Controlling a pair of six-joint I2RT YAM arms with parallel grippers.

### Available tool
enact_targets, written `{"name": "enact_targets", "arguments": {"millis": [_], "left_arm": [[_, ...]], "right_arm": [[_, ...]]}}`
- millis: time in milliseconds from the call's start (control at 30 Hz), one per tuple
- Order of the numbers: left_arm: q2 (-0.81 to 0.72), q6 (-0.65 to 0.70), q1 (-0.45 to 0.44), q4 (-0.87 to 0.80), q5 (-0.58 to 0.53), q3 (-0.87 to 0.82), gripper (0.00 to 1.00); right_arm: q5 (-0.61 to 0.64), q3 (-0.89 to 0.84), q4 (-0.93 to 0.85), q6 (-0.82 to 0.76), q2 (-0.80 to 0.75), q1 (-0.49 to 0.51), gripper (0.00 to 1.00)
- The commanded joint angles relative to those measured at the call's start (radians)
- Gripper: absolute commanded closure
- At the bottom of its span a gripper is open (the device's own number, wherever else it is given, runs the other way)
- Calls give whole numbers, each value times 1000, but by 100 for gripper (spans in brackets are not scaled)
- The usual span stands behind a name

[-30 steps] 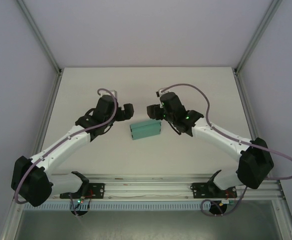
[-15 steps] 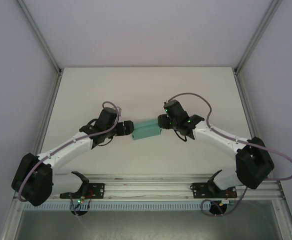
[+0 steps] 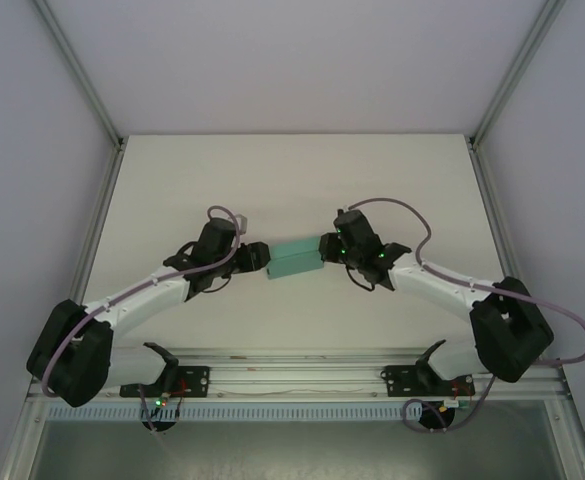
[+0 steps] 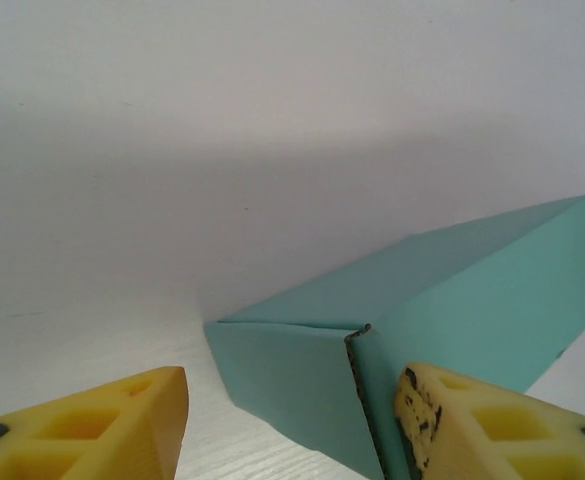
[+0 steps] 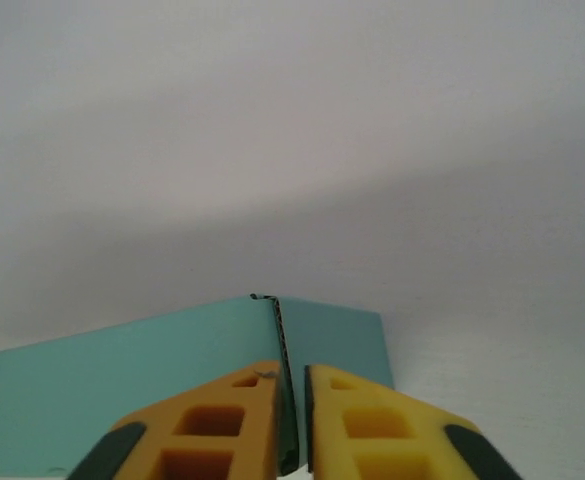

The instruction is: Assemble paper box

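Note:
The box slants across my left gripper, one finger against its card edge; next I open, square up and pinch around the box's corner [image 4: 362,334].
The paper box [image 3: 294,260] is a small, low teal-green box lying on the white table between my two arms. My left gripper [image 3: 255,258] is at its left end, open. In the left wrist view the box [image 4: 472,290] shows its end face between the yellow fingers [image 4: 482,430]; the right one touches the box's side and the left one stands apart from it. My right gripper [image 3: 330,247] is at the box's right end. In the right wrist view that gripper [image 5: 292,370] is shut on the thin card edge at the corner of the box [image 5: 122,390].
The white table [image 3: 292,180] stretches behind the box to the far edge. Grey enclosure walls with metal posts [image 3: 497,90] stand on both sides. The arms' mounting rail [image 3: 292,375] runs along the near edge.
Both arms moved down to the box and both grippers narrowed. The right one closed on the box's right corner edge; the left one now straddles the left end.

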Motion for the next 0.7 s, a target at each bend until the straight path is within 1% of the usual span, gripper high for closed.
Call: {"name": "enact_targets", "arguments": {"millis": [0, 67, 200, 233, 300, 367, 400, 533, 667], "left_arm": [[58, -15, -1, 11, 59, -38, 50], [78, -22, 0, 24, 56, -52, 61], [121, -45, 3, 62, 71, -87, 71], [135, -53, 3, 71, 74, -96, 77], [163, -74, 4, 81, 79, -114, 84], [178, -90, 4, 82, 84, -133, 98], [178, -94, 5, 86, 80, -151, 100], [141, -66, 2, 119, 89, -220, 100], [94, -19, -6, 134, 106, -229, 100]], "right_arm": [[-79, -93, -230, 94, 115, 4, 88], [-112, -102, -243, 107, 136, 4, 93], [-160, -132, -227, 140, 168, 4, 95], [-158, -138, -222, 150, 175, 4, 97], [-163, -149, -212, 156, 181, 4, 97], [-161, -158, -205, 163, 176, 4, 99], [-162, -166, -199, 162, 172, 4, 99], [-164, -213, -148, 138, 128, 14, 100], [-173, -245, -76, 77, 61, 33, 100]]}}
